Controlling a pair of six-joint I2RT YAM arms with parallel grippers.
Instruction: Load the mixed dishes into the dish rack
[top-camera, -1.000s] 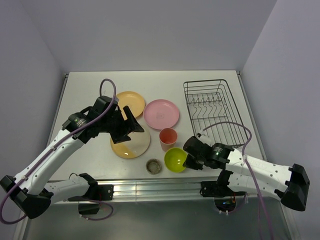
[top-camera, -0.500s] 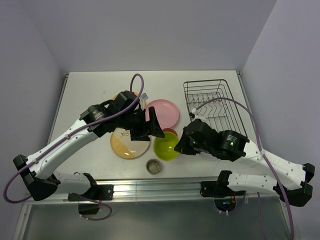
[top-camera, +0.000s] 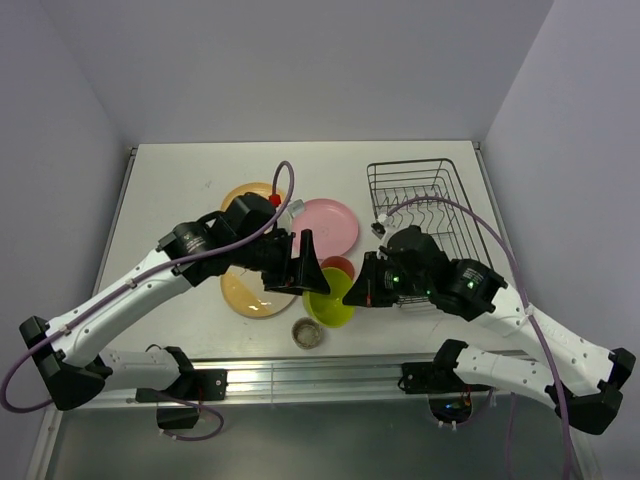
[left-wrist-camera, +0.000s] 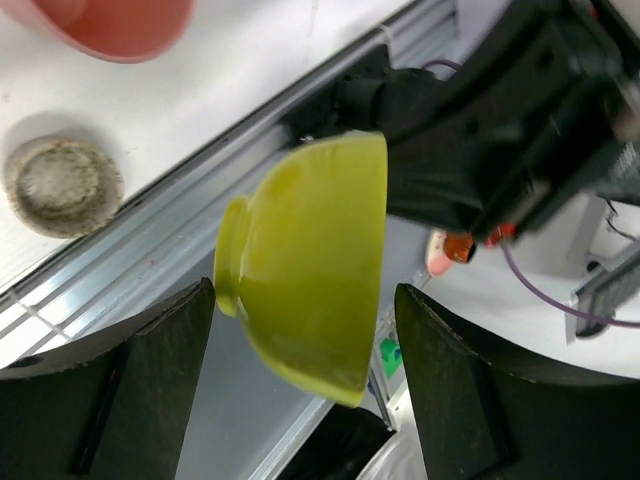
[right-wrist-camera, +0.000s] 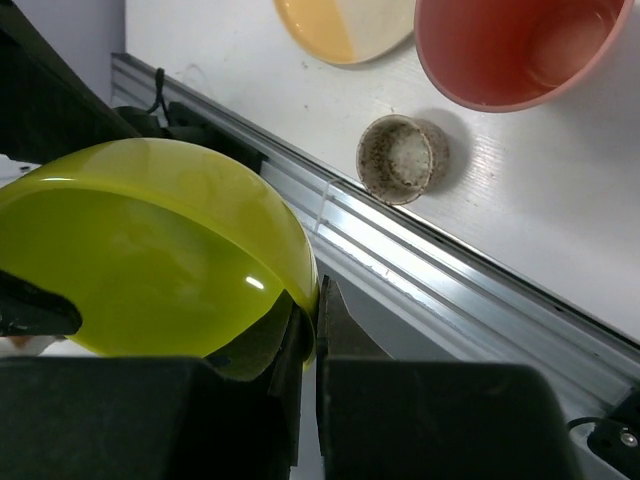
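Note:
The robot's right gripper pinches the lime-green bowl by its rim, so next the left gripper clasps it across rim and foot (left-wrist-camera: 230, 256) before the right gripper does the same.
The lime-green bowl (top-camera: 332, 301) hangs tilted above the table's front middle. My right gripper (top-camera: 357, 291) is shut on its rim, as the right wrist view shows (right-wrist-camera: 316, 322) with the bowl (right-wrist-camera: 150, 260) to its left. My left gripper (top-camera: 309, 268) is open, its fingers either side of the bowl (left-wrist-camera: 310, 290) without touching it. The pink cup (top-camera: 339, 266), small speckled grey bowl (top-camera: 308, 332), cream-and-yellow plate (top-camera: 247, 291), pink plate (top-camera: 333, 224) and orange plate (top-camera: 243, 195) lie on the table. The dish rack (top-camera: 425, 200) stands at the right and holds no dishes.
A metal rail (top-camera: 300, 378) runs along the table's near edge. Grey walls close in the left, back and right sides. Purple cables (top-camera: 285, 185) loop over both arms.
My right gripper has lifted the lime-green bowl off the table and carried it up and left. My left arm has swung right, bringing its open fingers around the bowl.

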